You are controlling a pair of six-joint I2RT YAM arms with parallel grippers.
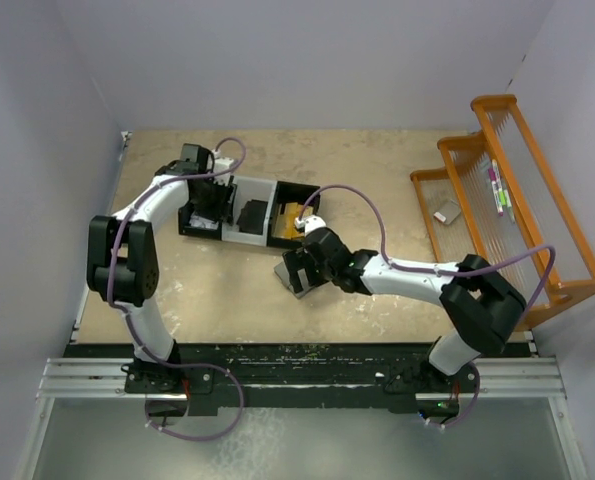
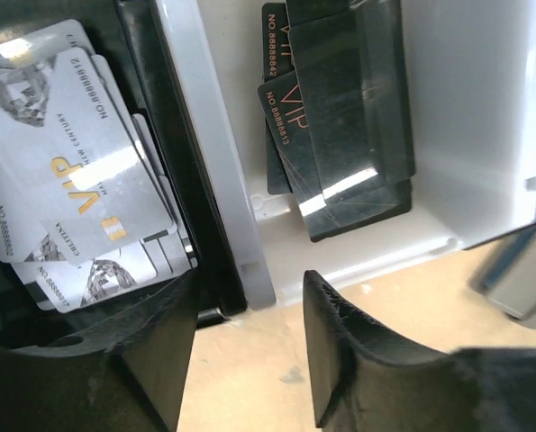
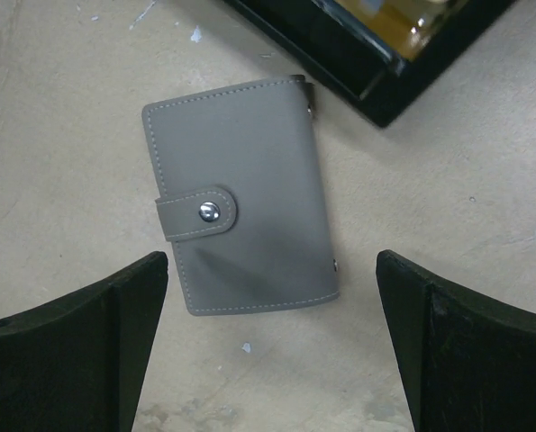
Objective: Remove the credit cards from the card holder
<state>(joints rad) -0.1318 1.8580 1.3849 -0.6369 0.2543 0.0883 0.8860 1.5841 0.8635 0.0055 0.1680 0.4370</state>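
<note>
The grey card holder lies flat with its snap strap fastened, so the robot's right gripper should lift it to the left gripper, then take it by the spine [image 3: 322, 193].
The grey card holder [image 3: 240, 216] lies flat and closed on the table, its snap strap fastened. My right gripper [image 3: 272, 342] hovers over its near edge, open wide, with a finger on each side and nothing between them. From above, the holder [image 1: 295, 283] shows partly under that gripper [image 1: 305, 265]. Silver credit cards [image 2: 69, 171] lie stacked in the tray's black left compartment, and black cards [image 2: 340, 117] in the white middle one. Orange-gold cards [image 3: 403, 27] sit in the right compartment. My left gripper [image 2: 249, 360] is open and empty at the tray's near wall [image 1: 207, 205].
The black-and-white three-compartment tray [image 1: 267, 240] stands at mid-table, just behind the holder. An orange wire rack [image 1: 507, 200] with a few small items stands along the right wall. Purple cables loop over both arms.
</note>
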